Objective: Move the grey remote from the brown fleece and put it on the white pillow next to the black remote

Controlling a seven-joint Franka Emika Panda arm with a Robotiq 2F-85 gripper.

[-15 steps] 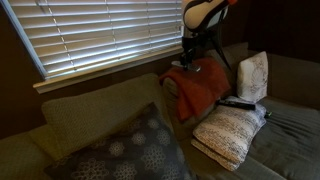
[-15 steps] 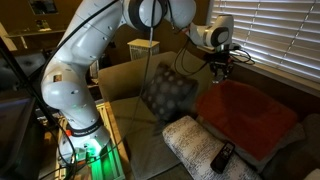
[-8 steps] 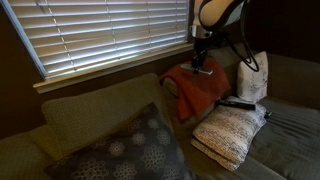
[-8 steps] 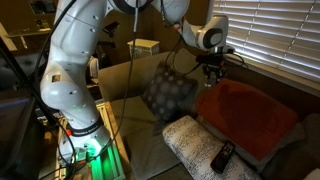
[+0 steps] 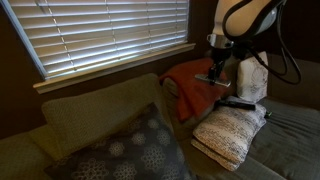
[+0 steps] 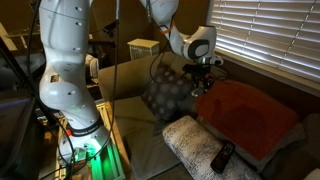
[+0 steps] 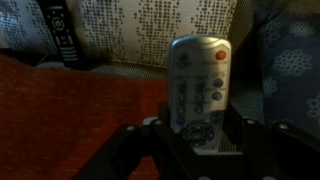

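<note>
I should use my gripper to put the grey remote, now held above the orange-red fleece, on the speckled white pillow (image 5: pixel 225 117) (image 7: pixel 155 14), between the black remote and the floral cushion.
My gripper (image 7: pixel 197 135) is shut on the grey remote (image 7: pixel 198 85), a slim light-grey remote with dark buttons, and holds it in the air above the orange-red fleece (image 7: pixel 70 115). In both exterior views the gripper (image 5: pixel 216 70) (image 6: pixel 203 82) hangs over the fleece (image 5: pixel 195 92) (image 6: pixel 245 112). The black remote (image 5: pixel 235 102) (image 6: pixel 222 156) lies on the speckled white pillow (image 5: pixel 230 132) (image 6: pixel 190 145). In the wrist view the black remote (image 7: pixel 60 32) rests on the pillow (image 7: pixel 150 30) at the top left.
A dark grey floral cushion (image 5: pixel 125 150) (image 6: pixel 168 92) leans on the olive couch (image 5: pixel 75 115). A smooth white pillow (image 5: pixel 253 78) stands behind the speckled one. Window blinds (image 5: pixel 100 30) run along the back.
My gripper has carried the grey remote away from the blinds, across the fleece toward the pillows. The black remote has not moved.
</note>
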